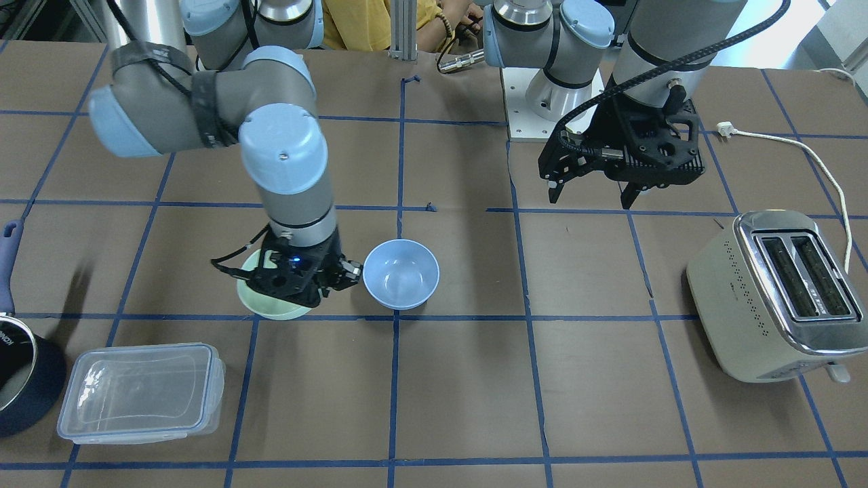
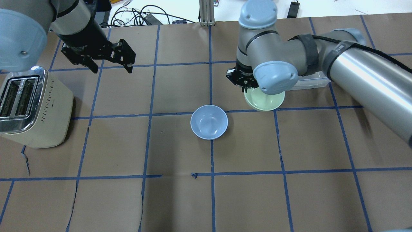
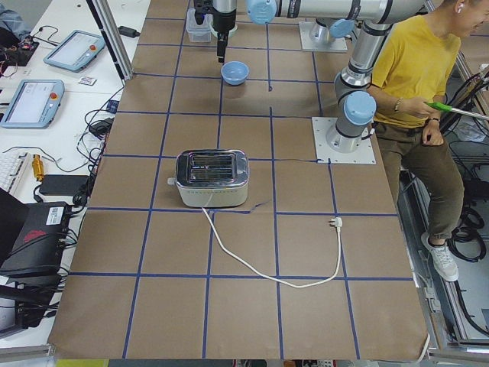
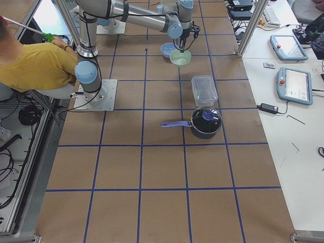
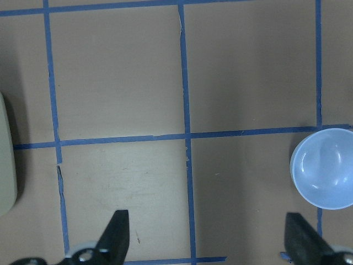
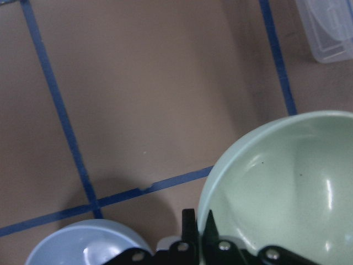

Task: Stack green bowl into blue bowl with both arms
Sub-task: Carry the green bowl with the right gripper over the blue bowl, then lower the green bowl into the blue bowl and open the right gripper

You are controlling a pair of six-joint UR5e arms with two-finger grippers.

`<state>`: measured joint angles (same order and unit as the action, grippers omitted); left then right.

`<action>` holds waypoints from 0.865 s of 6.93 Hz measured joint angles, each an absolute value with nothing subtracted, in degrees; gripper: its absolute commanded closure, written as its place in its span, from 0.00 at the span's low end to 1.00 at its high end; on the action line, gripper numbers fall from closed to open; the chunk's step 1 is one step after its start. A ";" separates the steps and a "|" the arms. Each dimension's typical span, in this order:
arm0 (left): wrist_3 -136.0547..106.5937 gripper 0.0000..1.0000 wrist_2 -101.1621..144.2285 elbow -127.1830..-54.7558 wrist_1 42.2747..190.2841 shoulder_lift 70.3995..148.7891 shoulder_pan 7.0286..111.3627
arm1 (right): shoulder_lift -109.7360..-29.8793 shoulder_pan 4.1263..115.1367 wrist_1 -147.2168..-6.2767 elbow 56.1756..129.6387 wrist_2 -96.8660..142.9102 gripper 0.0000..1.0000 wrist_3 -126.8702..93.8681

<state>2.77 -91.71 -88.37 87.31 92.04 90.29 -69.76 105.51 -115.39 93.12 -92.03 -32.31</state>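
Observation:
The right gripper will release the green bowl in the middle of the blue bowl [image 1: 399,272], by the tape crossing.
The pale green bowl [image 1: 271,308] hangs just beside the blue bowl [image 1: 401,274] near the table's middle. My right gripper [image 1: 308,288] is shut on the green bowl's rim on the side toward the blue bowl. The right wrist view shows the fingers [image 6: 190,221] pinching the rim of the green bowl [image 6: 287,182], with the blue bowl [image 6: 83,243] at lower left. The green bowl is off the table. My left gripper [image 2: 111,66] is open and empty, hovering well away from the blue bowl [image 2: 209,121]; its wrist view shows the blue bowl [image 5: 324,168] at the right edge.
A cream toaster [image 2: 29,106] stands on my left with its cord [image 1: 814,156] trailing off. A clear plastic container [image 1: 142,390] and a dark navy saucepan [image 1: 20,379] sit on my right, beyond the green bowl. A person in yellow [image 3: 416,69] sits behind the robot base.

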 measured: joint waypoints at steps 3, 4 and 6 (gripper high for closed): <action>2.81 0.00 -91.57 -88.33 87.53 91.95 90.24 | -62.29 115.74 -107.70 83.10 -94.72 1.00 -46.32; 2.81 0.00 -91.47 -88.34 87.54 91.94 90.20 | -60.75 117.13 -106.18 81.44 -94.54 1.00 -48.98; 2.81 0.00 -91.41 -88.40 87.54 91.96 90.15 | -58.64 119.29 -105.51 80.73 -93.35 1.00 -52.59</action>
<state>2.81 -91.41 -88.40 87.54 91.96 90.15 -58.64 119.29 -105.51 80.73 -93.35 -52.59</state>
